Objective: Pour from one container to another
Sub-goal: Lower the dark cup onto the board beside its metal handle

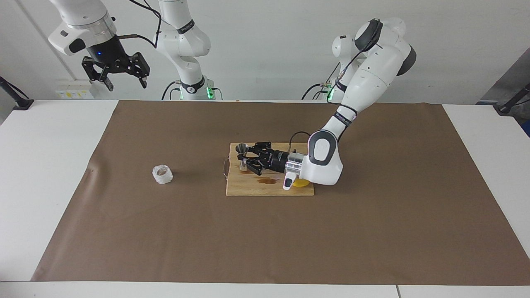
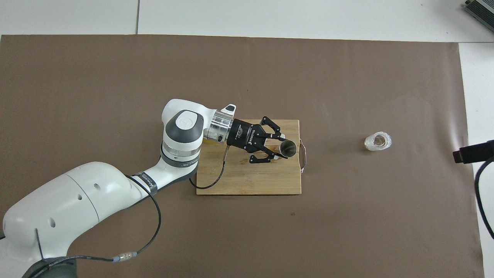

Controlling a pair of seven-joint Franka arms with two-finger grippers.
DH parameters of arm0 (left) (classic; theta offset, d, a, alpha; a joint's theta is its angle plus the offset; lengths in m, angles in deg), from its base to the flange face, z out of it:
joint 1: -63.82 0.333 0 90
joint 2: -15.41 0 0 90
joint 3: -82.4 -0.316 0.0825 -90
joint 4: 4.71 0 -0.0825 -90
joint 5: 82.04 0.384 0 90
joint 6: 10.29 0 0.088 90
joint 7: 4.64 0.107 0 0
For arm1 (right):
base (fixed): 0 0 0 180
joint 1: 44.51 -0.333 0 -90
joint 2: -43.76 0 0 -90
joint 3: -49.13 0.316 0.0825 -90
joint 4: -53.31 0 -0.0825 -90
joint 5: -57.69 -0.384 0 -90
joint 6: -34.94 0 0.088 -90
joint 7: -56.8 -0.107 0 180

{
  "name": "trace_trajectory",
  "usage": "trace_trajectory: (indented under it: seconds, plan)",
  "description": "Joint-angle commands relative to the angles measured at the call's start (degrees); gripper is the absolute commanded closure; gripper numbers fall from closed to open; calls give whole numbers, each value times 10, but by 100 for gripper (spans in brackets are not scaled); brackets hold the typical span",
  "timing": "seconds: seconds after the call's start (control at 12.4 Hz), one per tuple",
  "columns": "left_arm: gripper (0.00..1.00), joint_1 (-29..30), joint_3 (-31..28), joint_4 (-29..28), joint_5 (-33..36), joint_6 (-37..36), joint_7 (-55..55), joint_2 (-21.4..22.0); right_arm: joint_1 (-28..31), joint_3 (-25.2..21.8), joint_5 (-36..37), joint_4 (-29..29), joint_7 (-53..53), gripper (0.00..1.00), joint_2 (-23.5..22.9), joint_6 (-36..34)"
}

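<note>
I need to use my left gripper to set the steel jigger down on the wooden cutting board (image 2: 280,147) near the wire handle and let go of it there.
My left gripper (image 1: 246,159) (image 2: 280,146) lies low and level over the wooden cutting board (image 1: 253,188) (image 2: 251,182), shut on the waist of the steel jigger (image 1: 241,154) (image 2: 288,148). The jigger stands upright, mouth up, by the board's handle end; whether its foot touches the wood I cannot tell. The whitish crinkly cup (image 1: 162,174) (image 2: 378,141) sits alone on the brown mat toward the right arm's end, well apart from the board. My right gripper (image 1: 126,84) waits open and empty, high above its own end of the table.
Brown wet stains (image 1: 266,180) mark the board under the left gripper. A yellow lemon (image 1: 302,183) peeks out beneath the left wrist. A wire handle (image 2: 303,156) sticks out from the board's end toward the cup. Brown paper (image 1: 372,231) covers the table.
</note>
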Motion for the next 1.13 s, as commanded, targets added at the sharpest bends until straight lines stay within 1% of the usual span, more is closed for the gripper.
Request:
trace_trajectory:
  seconds: [0.0,0.56,0.64,0.8,0.96,1.04]
  plan:
    - [100,29,42,17,52,10,-23,-35,7,2,-10,13,1,0,11,2]
    - [100,29,41,19,65,15,-29,-32,7,2,-10,13,1,0,11,2]
    - [96,29,40,19,65,21,-29,-32,7,2,-10,13,1,0,11,2]
    - [95,28,40,17,65,39,-29,-32,7,2,-10,13,1,0,11,2]
    - [95,28,39,16,71,41,-29,-32,7,2,-10,13,1,0,12,2]
    - [92,28,39,16,72,41,-29,-32,7,2,-10,13,1,0,11,2]
